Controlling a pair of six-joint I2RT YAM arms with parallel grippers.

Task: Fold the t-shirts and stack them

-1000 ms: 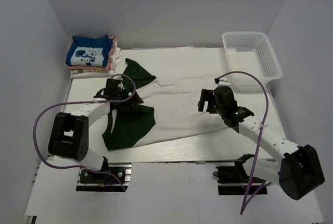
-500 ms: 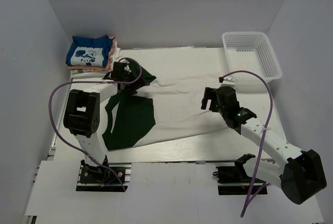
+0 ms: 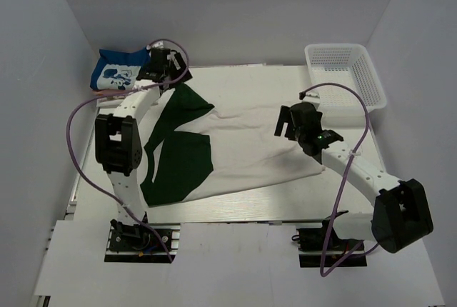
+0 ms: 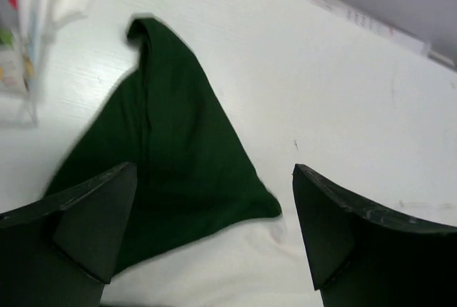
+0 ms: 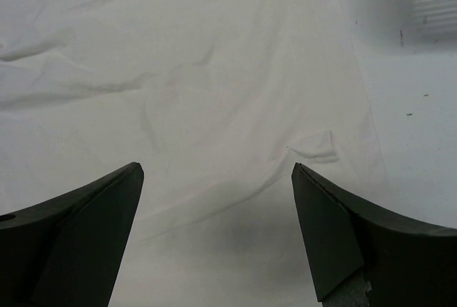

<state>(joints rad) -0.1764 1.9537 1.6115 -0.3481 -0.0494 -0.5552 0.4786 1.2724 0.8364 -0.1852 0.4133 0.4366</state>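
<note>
The pointed back end (image 3: 183,87) (image 4: 151,41) of the dark green t-shirt, near the folded stack, will be grabbed by my left gripper.
A t-shirt (image 3: 178,168) lies spread with its dark green part at the table's left, one pointed end reaching toward the back. Its cream part (image 3: 250,150) lies spread across the middle, joined to the green. A blue t-shirt with white cartoon print (image 3: 114,73) tops a folded stack at the back left, with pinkish ones (image 3: 107,95) under it. My left gripper (image 3: 168,77) is open and empty by the stack, above the green part's pointed end (image 4: 164,143). My right gripper (image 3: 287,127) is open and empty above the cream part's right side (image 5: 214,71).
A white plastic mesh basket (image 3: 346,78) stands at the back right; its corner shows in the right wrist view (image 5: 435,7). White walls close in the table on the left, back and right. Purple cables loop off both arms.
My left arm has swung from the middle of the green part toward the back left, ending by the stack. My right gripper has moved slightly farther back. The green and cream t-shirt lies much as before.
</note>
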